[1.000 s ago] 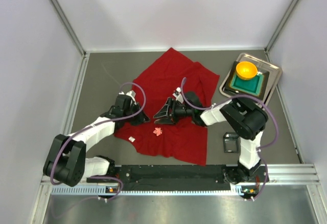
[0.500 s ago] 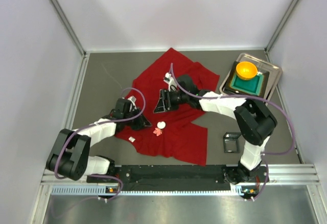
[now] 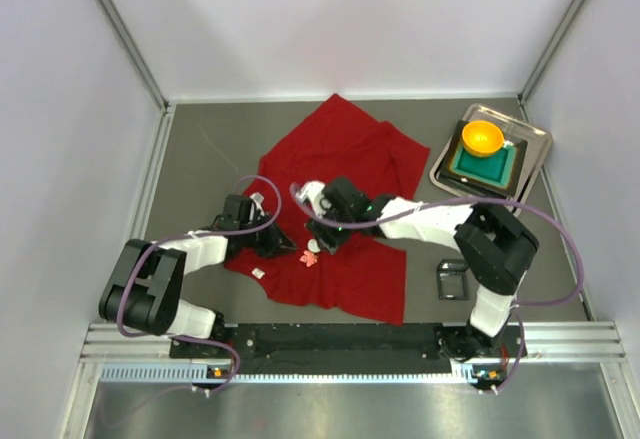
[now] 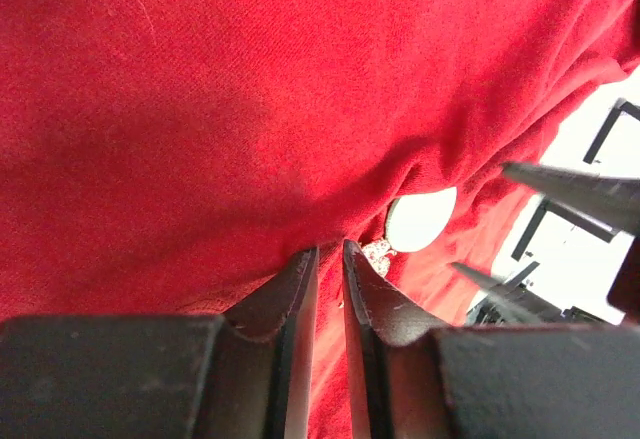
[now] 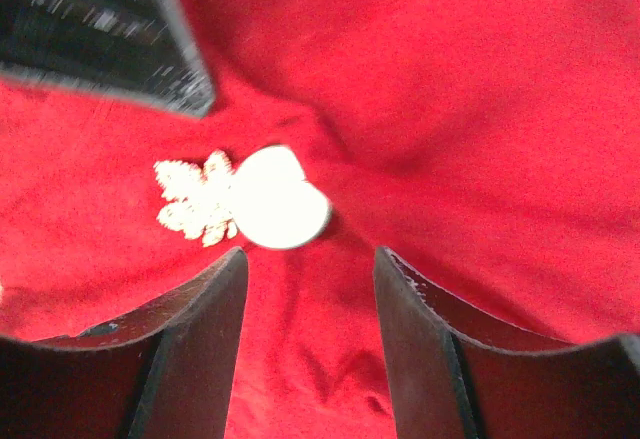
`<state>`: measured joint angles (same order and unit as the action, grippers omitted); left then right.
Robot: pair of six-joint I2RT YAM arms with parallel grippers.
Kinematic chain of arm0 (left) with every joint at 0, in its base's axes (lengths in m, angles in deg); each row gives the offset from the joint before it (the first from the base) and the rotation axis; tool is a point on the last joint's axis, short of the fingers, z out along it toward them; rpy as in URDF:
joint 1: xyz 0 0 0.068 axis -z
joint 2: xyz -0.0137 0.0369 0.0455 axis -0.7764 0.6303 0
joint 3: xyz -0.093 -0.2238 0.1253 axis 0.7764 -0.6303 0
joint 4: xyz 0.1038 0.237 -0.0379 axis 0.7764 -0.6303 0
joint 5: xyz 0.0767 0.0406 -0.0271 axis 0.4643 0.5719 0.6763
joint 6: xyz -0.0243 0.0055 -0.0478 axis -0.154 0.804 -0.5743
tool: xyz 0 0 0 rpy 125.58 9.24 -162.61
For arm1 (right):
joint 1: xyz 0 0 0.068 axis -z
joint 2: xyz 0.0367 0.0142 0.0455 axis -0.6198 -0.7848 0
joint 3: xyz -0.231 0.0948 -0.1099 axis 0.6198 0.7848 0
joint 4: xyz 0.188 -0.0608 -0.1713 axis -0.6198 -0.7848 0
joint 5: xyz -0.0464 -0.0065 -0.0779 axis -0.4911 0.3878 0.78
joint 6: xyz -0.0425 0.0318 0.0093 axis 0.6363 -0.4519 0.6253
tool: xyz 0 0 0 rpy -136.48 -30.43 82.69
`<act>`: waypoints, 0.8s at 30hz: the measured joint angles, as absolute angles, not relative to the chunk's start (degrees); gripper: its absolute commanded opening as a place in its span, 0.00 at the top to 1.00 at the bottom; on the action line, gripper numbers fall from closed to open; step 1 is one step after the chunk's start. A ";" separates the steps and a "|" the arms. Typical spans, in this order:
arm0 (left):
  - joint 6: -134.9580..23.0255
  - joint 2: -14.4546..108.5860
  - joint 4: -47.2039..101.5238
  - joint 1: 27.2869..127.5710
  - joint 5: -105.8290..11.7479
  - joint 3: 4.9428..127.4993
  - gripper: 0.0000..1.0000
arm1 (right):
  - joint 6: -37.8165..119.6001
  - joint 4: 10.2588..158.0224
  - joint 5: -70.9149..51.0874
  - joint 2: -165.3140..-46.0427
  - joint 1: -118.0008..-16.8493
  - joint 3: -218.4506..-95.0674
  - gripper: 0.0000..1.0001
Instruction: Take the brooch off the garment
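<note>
The white disc's broad side is toward the open fingers of my right gripper. My right gripper needs to swing round to pinch the disc by its rim (image 5: pixel 288 246).
The red garment (image 3: pixel 345 174) lies spread on the grey table. The tiny pale pink brooch (image 3: pixel 310 257) sits on its front part, with a round white disc (image 3: pixel 313 246) touching it. My left gripper (image 3: pixel 283 243) lies low on the cloth just left of the brooch, its jaws nearly closed on a pinched fold of the garment (image 4: pixel 200 109); the brooch (image 4: pixel 377 254) and the disc (image 4: pixel 420 217) lie just beyond its fingertips. My right gripper (image 3: pixel 320 236) is open above the cloth, and the brooch (image 5: pixel 195 199) and the disc (image 5: pixel 275 197) lie just ahead of its fingertips (image 5: pixel 228 264).
A metal tray (image 3: pixel 534 144) at the back right holds a green block and an orange bowl (image 3: pixel 482 138). A small black frame (image 3: pixel 452 279) lies right of the garment. A small white tag (image 3: pixel 258 272) sits on the garment's near left edge.
My right gripper has swung back from the brooch and then forward again across the garment to the brooch. The white disc has appeared beside the brooch. My left gripper has shifted slightly right along the cloth.
</note>
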<state>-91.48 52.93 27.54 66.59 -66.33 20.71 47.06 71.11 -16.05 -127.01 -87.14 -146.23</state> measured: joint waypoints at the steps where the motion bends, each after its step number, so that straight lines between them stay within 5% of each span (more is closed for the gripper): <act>1: -91.50 52.93 27.80 66.46 -66.44 20.53 0.78 | 49.12 72.09 -12.71 -126.68 -89.32 -145.18 0.46; 9: -91.56 52.32 28.50 66.17 -66.72 19.79 0.77 | 65.27 84.81 7.70 -125.06 -103.01 -135.01 0.46; 24: -91.13 50.66 27.95 66.00 -66.35 18.80 0.77 | 77.62 103.35 24.10 -128.52 -106.79 -129.31 0.53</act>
